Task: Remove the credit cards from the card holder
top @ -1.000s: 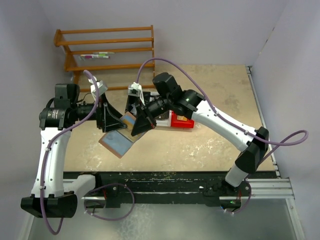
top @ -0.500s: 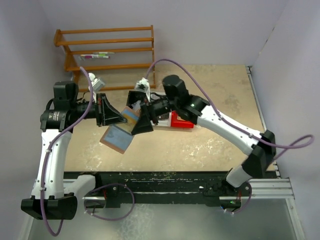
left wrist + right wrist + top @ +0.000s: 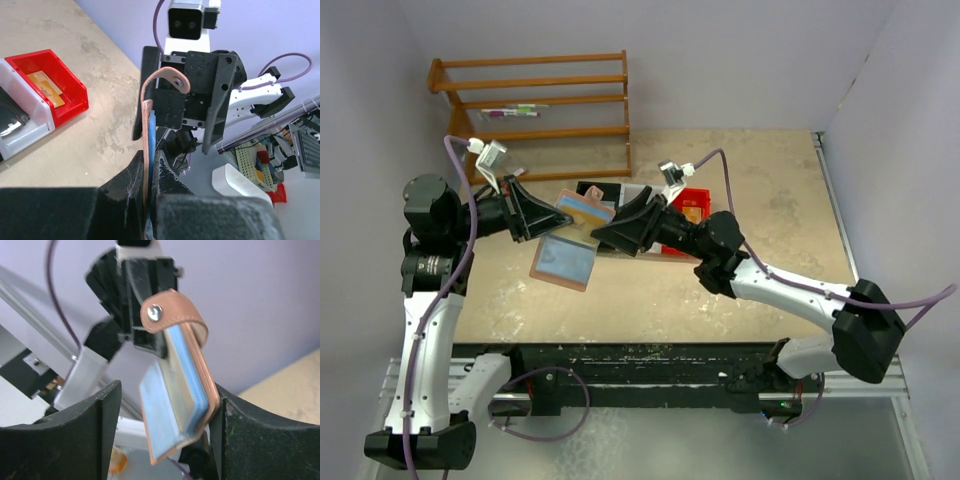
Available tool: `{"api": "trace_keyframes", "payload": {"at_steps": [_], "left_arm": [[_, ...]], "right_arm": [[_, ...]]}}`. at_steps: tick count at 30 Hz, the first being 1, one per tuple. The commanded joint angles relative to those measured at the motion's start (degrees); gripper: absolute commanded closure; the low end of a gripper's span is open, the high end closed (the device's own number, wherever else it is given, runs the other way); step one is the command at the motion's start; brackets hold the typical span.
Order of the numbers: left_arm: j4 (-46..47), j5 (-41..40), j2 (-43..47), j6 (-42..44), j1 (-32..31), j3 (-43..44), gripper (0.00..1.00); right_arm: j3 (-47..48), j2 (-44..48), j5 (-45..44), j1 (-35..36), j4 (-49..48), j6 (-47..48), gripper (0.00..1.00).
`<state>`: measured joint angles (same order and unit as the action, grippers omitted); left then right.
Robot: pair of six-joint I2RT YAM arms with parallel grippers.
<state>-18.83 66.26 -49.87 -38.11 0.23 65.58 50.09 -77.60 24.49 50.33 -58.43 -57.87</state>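
Note:
The card holder's lower flap faces away from my right gripper, so it should grab the upper flap point(image 3: 587, 213) while my left gripper regrips to turn the card holder.
The card holder point(image 3: 572, 245) hangs open above the table, pinkish-brown outside, light blue inside. My left gripper point(image 3: 550, 222) is shut on its upper flap; in the left wrist view the holder point(image 3: 148, 131) stands edge-on between the pads, its strap point(image 3: 165, 79) looping on top. My right gripper point(image 3: 610, 233) is open and faces it. In the right wrist view the holder point(image 3: 176, 390) sits between the spread fingers point(image 3: 95, 432), its spine against the right-hand one. One golden credit card point(image 3: 46, 86) lies in the red bin point(image 3: 70, 102). A golden card shows inside the holder's upper flap.
A black bin point(image 3: 590, 189), a white bin point(image 3: 636, 194) and the red bin point(image 3: 700, 197) stand in a row behind the grippers. A wooden rack point(image 3: 535, 100) stands against the back wall at the left. The table's right edge runs along a metal rail point(image 3: 840, 215).
My left gripper has shut on the card holder and my right gripper has opened and let go of it. The right arm has drawn back to the right; the holder moved slightly up.

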Motion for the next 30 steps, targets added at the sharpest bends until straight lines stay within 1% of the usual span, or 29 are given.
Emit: {"api": "trace_keyframes", "payload": {"at_steps": [1, 2, 3, 5, 7, 8, 9, 12, 13, 14, 15, 16, 17, 19, 22, 24, 25, 27, 30], "left_arm": [[8.33, -1.36, 0.95, -8.43, -0.04, -1.49, 1.0], [8.37, -1.25, 1.14, -8.59, -0.04, -1.7, 1.0], [8.36, -1.11, 1.39, -8.76, -0.05, -1.91, 1.0], [8.25, -0.82, 1.77, -8.21, -0.03, -2.3, 0.98], [6.35, -0.52, 1.67, -5.47, -0.05, -1.55, 0.9], [4.31, -0.34, 1.32, -3.45, -0.05, -0.59, 0.85], [2.28, -0.18, 0.89, -1.09, -0.03, 0.43, 0.83], [-2.83, 0.01, -0.29, 3.48, -0.02, 2.61, 0.81], [-3.18, 0.39, -0.4, 3.97, -0.01, 2.63, 0.77], [-3.11, 1.24, -0.48, 4.45, -0.05, 2.56, 0.7], [-3.3, 2.24, -0.5, 5.14, -0.05, 2.54, 0.56], [-3.93, 3.2, -0.67, 7.13, -0.03, 2.72, 0.49], [-5.66, 4.65, -1.2, 9.6, -0.05, 3.23, 0.44], [-10.48, 7.72, -2.69, 14.94, -0.04, 4.86, 0.39], [-18.47, 11.79, -5.05, 23.11, -0.04, 6.67, 0.39], [-25.14, 12.95, -6.61, 29.65, -0.05, 8.82, 0.41], [-27.83, 13.22, -7.22, 32.2, -0.03, 9.74, 0.42], [-31.5, 13.6, -7.85, 35.4, -0.01, 10.95, 0.46], [-33.12, 13.79, -7.63, 37.84, -0.11, 10.57, 0.51]], "right_arm": [[0.39, -0.88, -4.65, 0.5, -15.39, -4.86, 0.35], [0.78, -1.44, -4.49, 0.61, -15.77, -5.31, 0.4], [1.15, -1.94, -4.2, 0.65, -16.17, -5.84, 0.47], [2.02, -2.87, -2.69, 0.64, -15.82, -6.65, 0.69], [3.12, -3.25, 1.42, 0.64, -12.88, -6.82, 0.9], [3.54, -3.15, 3.96, 0.5, -12.01, -7.46, 0.98], [3.94, -2.72, 5.81, 0.15, -9.5, -7.33, 1.0], [5.67, -0.68, 9.87, -0.54, 0.28, -2.89, 1.0], [6.56, -0.03, 10.87, -0.76, 3.78, -0.81, 1.0], [7.02, 0.45, 12.02, -1.09, 6.57, 0.67, 1.0], [9.44, 0.7, 13.38, -1.51, 9.71, 1.96, 1.0], [11.36, 0.74, 15.94, -2.04, 13.13, 3.34, 1.0], [13.65, 0.41, 18.74, -2.53, 17.57, 5.12, 1.0], [21.34, -2.03, 24.73, -3.03, 28.73, 10.24, 1.0], [33.87, -7.76, 32.15, -3.08, 51.11, 21.1, 1.0], [41.23, -11.29, 34.93, -3.1, 65.4, 28.37, 1.0], [44.25, -12.84, 35.35, -3.11, 71.02, 31.66, 1.0], [49.37, -15.24, 34.38, -3.04, 78.92, 37.58, 1.0], [54.74, -17.87, 34.47, -3.04, 84.09, 40.58, 1.0]]}}
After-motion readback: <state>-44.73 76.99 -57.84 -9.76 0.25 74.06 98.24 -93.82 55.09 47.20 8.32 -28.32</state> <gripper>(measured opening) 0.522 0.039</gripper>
